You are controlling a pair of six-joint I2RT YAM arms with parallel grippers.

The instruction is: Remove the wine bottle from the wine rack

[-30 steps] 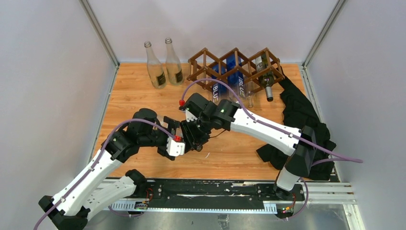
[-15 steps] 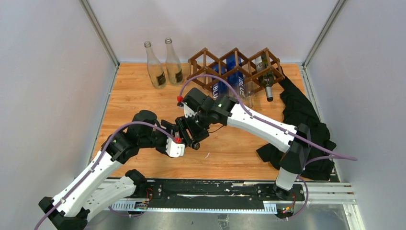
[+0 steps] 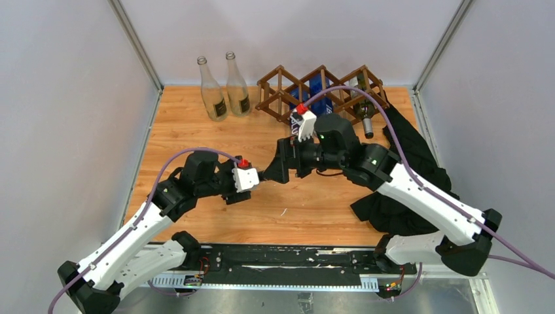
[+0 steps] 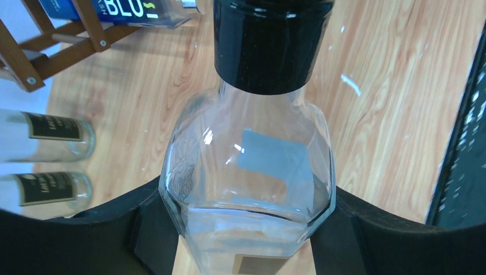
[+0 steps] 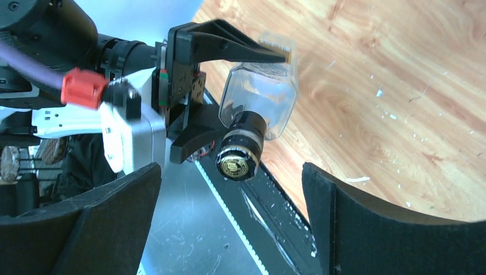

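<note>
My left gripper is holding the whisky bottle by its body. Next, my right gripper steadies the bottle's lower end while my left gripper takes the bottle's neck (image 4: 262, 98).
A clear glass whisky bottle (image 4: 249, 166) with a black cap (image 4: 266, 46) sits between the black fingers of my left gripper (image 4: 246, 229), which is shut on its body. In the right wrist view the same bottle (image 5: 261, 97) hangs above the wooden table, cap toward the camera. My right gripper (image 5: 232, 229) is open, its fingers (image 5: 372, 223) spread wide and apart from the cap. From above, both grippers meet at mid-table, left (image 3: 258, 178) and right (image 3: 271, 171). The brown wine rack (image 3: 281, 85) stands at the back.
Two empty labelled bottles (image 3: 213, 98) stand at the back left of the table. The rack holds a blue-labelled bottle (image 4: 126, 8) and a dark-necked one (image 3: 364, 118). A black cloth (image 3: 419, 170) lies along the right side. Grey walls enclose the table.
My left gripper has closed on the bottle and my right gripper has opened and let it go. The right arm has drawn back to the right.
</note>
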